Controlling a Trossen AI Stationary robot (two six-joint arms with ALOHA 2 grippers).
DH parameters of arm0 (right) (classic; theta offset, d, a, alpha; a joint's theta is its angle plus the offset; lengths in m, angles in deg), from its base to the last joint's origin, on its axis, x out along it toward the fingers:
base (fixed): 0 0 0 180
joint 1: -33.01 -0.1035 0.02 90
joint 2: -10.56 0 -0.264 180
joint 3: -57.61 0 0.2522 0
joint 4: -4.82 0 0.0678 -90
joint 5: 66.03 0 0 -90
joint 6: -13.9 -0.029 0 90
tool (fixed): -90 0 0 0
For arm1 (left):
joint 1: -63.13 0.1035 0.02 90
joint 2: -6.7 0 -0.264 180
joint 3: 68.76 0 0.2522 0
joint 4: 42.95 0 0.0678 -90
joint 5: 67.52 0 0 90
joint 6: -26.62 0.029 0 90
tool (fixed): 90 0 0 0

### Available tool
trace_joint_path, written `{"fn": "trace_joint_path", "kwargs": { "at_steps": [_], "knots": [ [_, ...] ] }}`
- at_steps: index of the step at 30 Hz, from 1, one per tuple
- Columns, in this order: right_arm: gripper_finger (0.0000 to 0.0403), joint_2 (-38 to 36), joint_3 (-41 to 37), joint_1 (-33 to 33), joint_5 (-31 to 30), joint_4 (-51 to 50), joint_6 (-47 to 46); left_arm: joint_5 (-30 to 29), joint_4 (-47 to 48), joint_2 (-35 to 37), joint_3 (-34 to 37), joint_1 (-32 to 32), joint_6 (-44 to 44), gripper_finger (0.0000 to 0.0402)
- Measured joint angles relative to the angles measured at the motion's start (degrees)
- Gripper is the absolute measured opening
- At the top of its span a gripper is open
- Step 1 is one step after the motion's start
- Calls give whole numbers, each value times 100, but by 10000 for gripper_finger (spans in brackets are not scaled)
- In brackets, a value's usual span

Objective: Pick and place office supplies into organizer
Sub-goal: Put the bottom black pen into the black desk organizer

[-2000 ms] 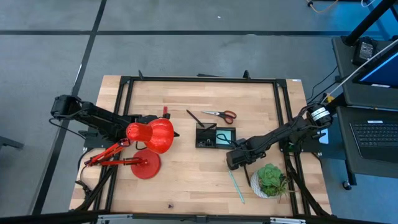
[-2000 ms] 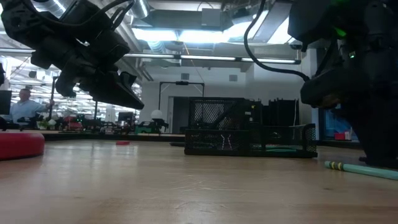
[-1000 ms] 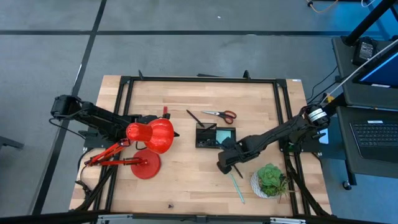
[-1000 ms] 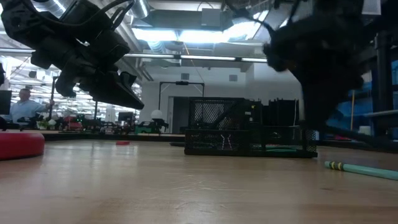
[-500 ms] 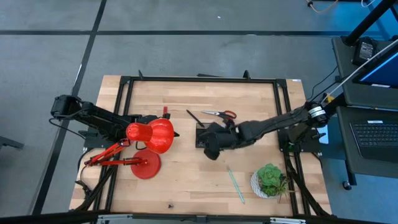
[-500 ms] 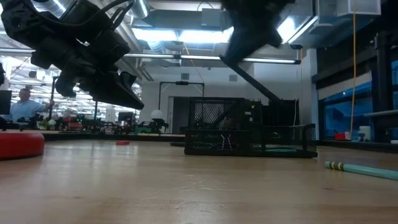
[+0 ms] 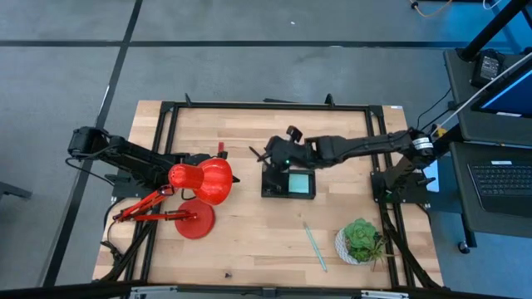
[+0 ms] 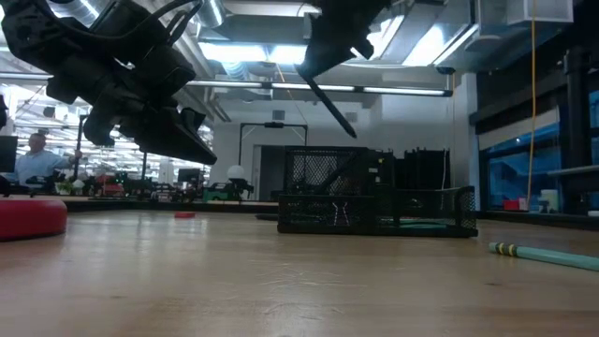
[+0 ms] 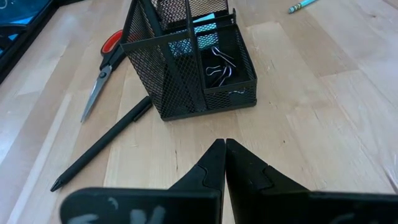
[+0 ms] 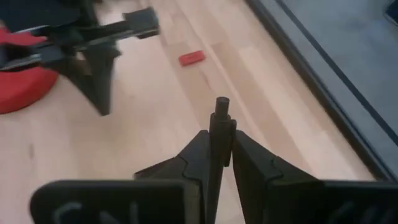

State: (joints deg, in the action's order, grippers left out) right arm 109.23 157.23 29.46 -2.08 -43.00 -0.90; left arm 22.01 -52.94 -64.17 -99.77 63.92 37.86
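Next, I release the black pen from my right gripper in the far corner of the black mesh organizer (image 7: 268, 166), past the clips.
My right gripper (image 7: 274, 154) hovers above the far left corner of the black mesh organizer (image 7: 288, 183), shut on a thin black pen (image 8: 332, 110). A light-blue sticky pad (image 7: 300, 181) lies in the organizer, with clips (image 9: 217, 62) in its other compartment. A second black pen (image 9: 102, 146) and red-handled scissors (image 9: 99, 68) lie on the table beyond the organizer. The teal pencil (image 7: 314, 245) lies near the front. My left gripper (image 9: 222, 155) is shut and waits behind the red lamp, at the left. My right gripper pinches the black pen between its two fingers (image 10: 199, 155). One end of the pen (image 10: 222, 104) sticks out past the fingertips. The pen is lifted clear and slants down below the gripper, its lower tip (image 8: 353, 133) above the organizer (image 8: 374, 201).
A big red desk lamp (image 7: 204, 183) stands at the left beside my left arm. A potted plant (image 7: 362, 239) stands at the near right. A small red piece (image 10: 191, 58) lies near the table's far edge. A black frame runs around the table.
My right gripper, carrying the black pen, has swung from the near right by the plant toward the far left, rising, and now stands over the organizer's far left corner. The teal pencil stays on the table.
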Motion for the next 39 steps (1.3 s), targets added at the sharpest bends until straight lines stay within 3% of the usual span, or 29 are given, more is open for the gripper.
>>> {"fn": "trace_joint_path", "kwargs": {
  "at_steps": [17,26,39],
  "knots": [
    [58,404,-52,168,384,359,352,-2,135,0,0,2,0,6],
    [58,376,-862,196,772,1451,465,20,306,0,0,0,-17,6],
    [58,365,-1905,194,787,2468,466,20,396,2,1,0,-105,6]
  ]
}}
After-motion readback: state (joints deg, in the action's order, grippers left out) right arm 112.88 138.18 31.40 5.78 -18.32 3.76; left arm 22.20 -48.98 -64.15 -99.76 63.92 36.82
